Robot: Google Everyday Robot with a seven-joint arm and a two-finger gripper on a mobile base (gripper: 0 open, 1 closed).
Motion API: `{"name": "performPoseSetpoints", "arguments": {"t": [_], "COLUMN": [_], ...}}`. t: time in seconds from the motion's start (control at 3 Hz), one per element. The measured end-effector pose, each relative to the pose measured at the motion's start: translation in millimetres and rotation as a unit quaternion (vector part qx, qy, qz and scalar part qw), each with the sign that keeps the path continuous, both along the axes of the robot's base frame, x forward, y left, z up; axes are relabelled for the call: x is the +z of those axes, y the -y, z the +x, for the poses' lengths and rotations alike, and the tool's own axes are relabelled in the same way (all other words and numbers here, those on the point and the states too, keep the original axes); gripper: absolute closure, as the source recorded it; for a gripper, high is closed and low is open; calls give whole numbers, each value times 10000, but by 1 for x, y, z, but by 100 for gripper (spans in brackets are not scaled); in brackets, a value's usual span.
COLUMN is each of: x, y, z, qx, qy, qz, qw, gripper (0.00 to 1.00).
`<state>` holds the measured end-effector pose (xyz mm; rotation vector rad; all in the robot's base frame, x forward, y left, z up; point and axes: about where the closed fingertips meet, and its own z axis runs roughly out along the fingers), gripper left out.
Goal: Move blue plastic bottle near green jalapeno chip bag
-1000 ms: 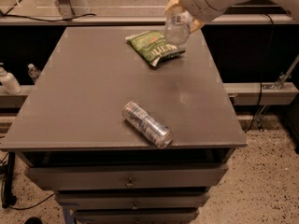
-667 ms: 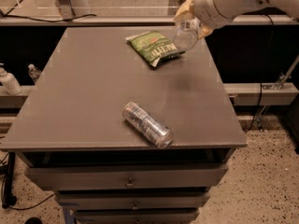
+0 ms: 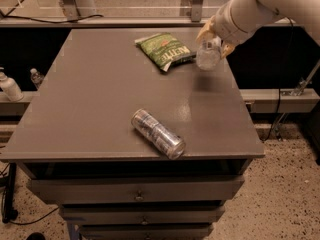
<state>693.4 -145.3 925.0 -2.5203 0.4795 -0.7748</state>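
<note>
Next, my gripper sets the plastic bottle down next to the green jalapeno chip bag's near end [image 3: 202, 75].
The plastic bottle [image 3: 208, 55] is clear with a pale label and hangs in my gripper [image 3: 214, 39] just above the table's far right part. The gripper, with pale yellowish fingers, comes in from the upper right and is shut on the bottle's top. The green jalapeno chip bag [image 3: 165, 50] lies flat on the table just left of the bottle, a short gap between them.
A shiny silver-blue can [image 3: 158, 133] lies on its side near the front of the grey table [image 3: 90, 99]. Drawers sit under the table. A small white pump bottle [image 3: 9, 85] and another small bottle [image 3: 35, 77] stand on a low ledge at the left.
My gripper and the bottle have moved a little to the right and down, from beside the bag's right end toward the table's right edge.
</note>
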Motion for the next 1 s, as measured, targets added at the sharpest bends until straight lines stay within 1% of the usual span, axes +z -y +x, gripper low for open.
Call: {"name": "performPoseSetpoints", "arguments": {"t": [0.33,0.67,1.0], "x": [-22,-36,-47], "y": [9,10,5], "z": [6,12,20], "qx": [-20,36,192], "qy": [-279,-456,-651], "qz": [-185,-272,-272], "qw": [9994,9986,9973], "gripper": [100,100,100]}}
